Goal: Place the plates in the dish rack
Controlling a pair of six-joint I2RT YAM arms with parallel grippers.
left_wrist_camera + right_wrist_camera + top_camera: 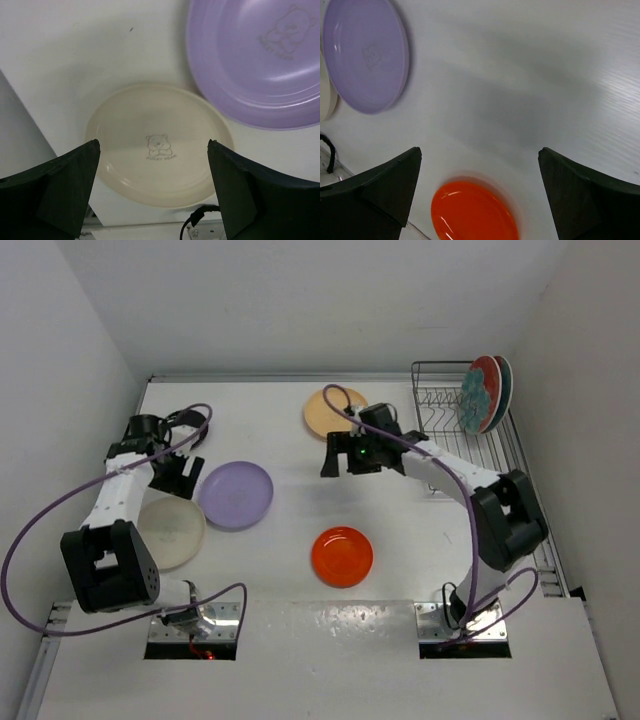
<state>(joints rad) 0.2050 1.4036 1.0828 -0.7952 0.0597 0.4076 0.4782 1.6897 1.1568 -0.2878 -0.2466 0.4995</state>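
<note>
The lavender plate is next for my right gripper, which should go to it and close on the plate's rim (pixel 272 488) (pixel 407 66), on the side toward the dish rack.
The wire dish rack (pixel 445 400) stands at the back right with one red, teal-flowered plate and one dark green plate (pixel 484 392) upright in it. The tan-yellow plate (pixel 325 412) lies at the back centre. The lavender plate (pixel 236 494), the cream plate (pixel 172 532) and the orange plate (pixel 342 556) lie flat on the table. The black plate is partly in view at the back left, behind my left gripper. My left gripper (pixel 180 476) is open above the cream plate (pixel 150 115), beside the lavender plate (pixel 260 55). My right gripper (pixel 347 456) is open and empty over bare table, with the orange plate (pixel 472 212) and the lavender plate (pixel 367 55) below it.
White walls close in the table on the left, back and right. A metal rail (pixel 535 510) runs along the right edge from the rack toward me. Purple cables (pixel 60 510) loop off both arms. A black cable (pixel 200 217) lies by the near edge.
</note>
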